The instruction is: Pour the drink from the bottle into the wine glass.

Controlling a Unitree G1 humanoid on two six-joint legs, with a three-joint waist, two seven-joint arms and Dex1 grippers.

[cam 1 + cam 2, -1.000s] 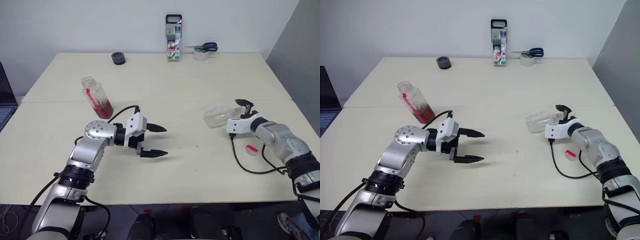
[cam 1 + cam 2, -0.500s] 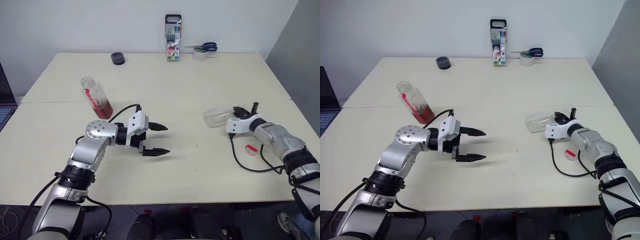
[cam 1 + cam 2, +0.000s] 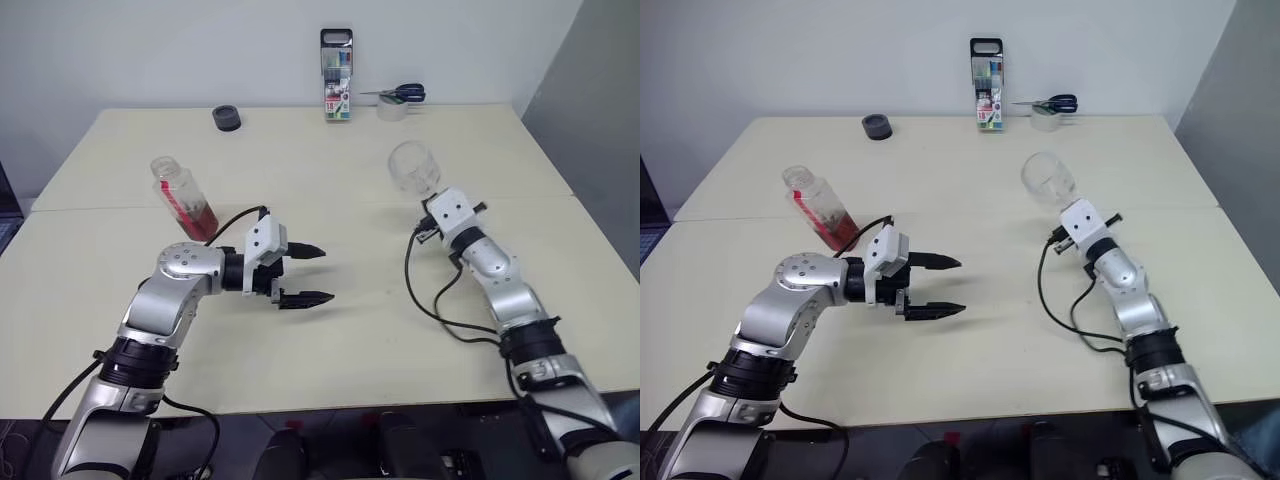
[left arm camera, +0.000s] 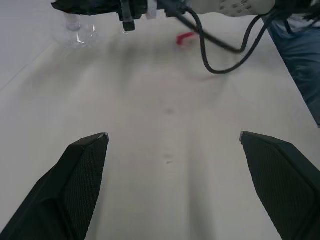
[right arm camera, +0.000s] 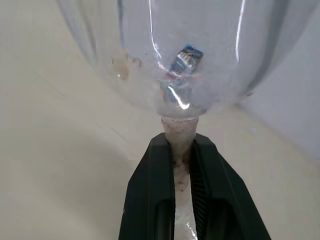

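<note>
Next, my right gripper lets go of the wine glass in the middle of the table, just this side of the seam (image 3: 317, 247), in line with the marker pack.
The bottle (image 3: 182, 197) stands uncapped and upright at the left of the table, with reddish-brown drink (image 3: 200, 218) low inside it. My left gripper (image 3: 308, 273) hovers open and empty to the right of the bottle, its fingers (image 4: 82, 175) spread wide. Right of centre, my right gripper (image 3: 430, 205) is shut on the stem (image 5: 180, 142) of the wine glass (image 3: 410, 167). The empty bowl (image 5: 185, 50) sticks out past the fingertips, away from me. The glass's foot is hidden.
A marker pack (image 3: 336, 89) stands at the far edge, with a tape roll and scissors (image 3: 393, 103) beside it and a small black round object (image 3: 226, 118) further left. A small red piece (image 4: 186, 37) lies on the table near the right arm's cable (image 3: 425, 300).
My right gripper closed on the glass, which lay on its side at the right, rolled, and carried it left toward the centre. The left gripper stayed open and nearly still. The camera shifted a little.
</note>
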